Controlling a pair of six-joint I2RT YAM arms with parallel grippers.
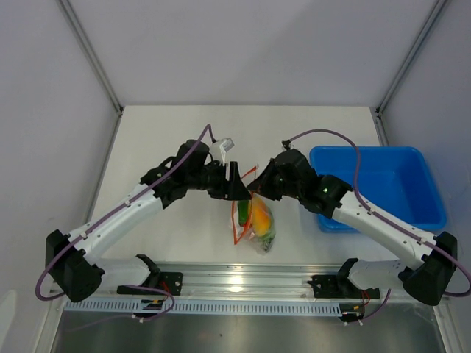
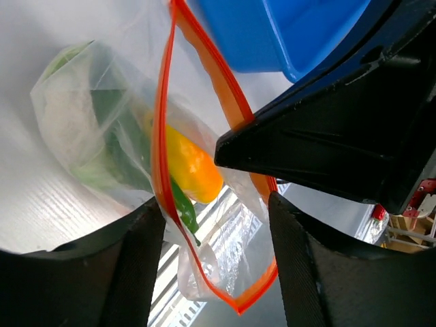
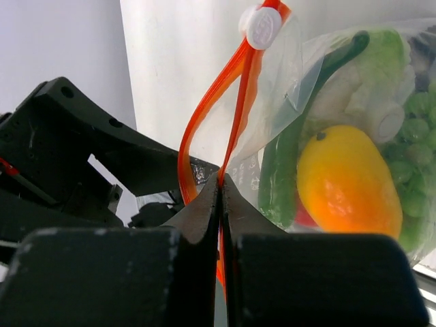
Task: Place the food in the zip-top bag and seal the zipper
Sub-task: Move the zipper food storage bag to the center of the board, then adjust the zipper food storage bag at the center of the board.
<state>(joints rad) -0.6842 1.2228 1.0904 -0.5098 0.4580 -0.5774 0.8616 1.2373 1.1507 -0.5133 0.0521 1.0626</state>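
Next, I pinch the bag's opening (image 2: 221, 235) with my left gripper before my right gripper moves nearer the white slider, because my right gripper holds the zipper far below that slider.
The clear zip-top bag (image 1: 263, 243) hangs just above the table between both arms. The food (image 1: 260, 216) is inside it. In the right wrist view a yellow-orange fruit (image 3: 347, 180), a dark green piece (image 3: 279, 170) and leafy green bits (image 3: 385, 58) show through the plastic. My right gripper (image 3: 221, 178) is shut on the orange-red zipper (image 3: 235, 102) below its white slider (image 3: 262, 27). My left gripper (image 2: 214, 262) is open, its fingers (image 2: 139, 266) on either side of the bag's lower mouth corner. The zipper (image 2: 161, 136) runs between them, and the mouth gapes partly open.
A blue tray (image 1: 383, 184) stands at the right, close behind the right arm, and shows in the left wrist view as the blue tray (image 2: 286, 34). The metal rail (image 1: 235, 279) runs along the table's near edge, right below the bag.
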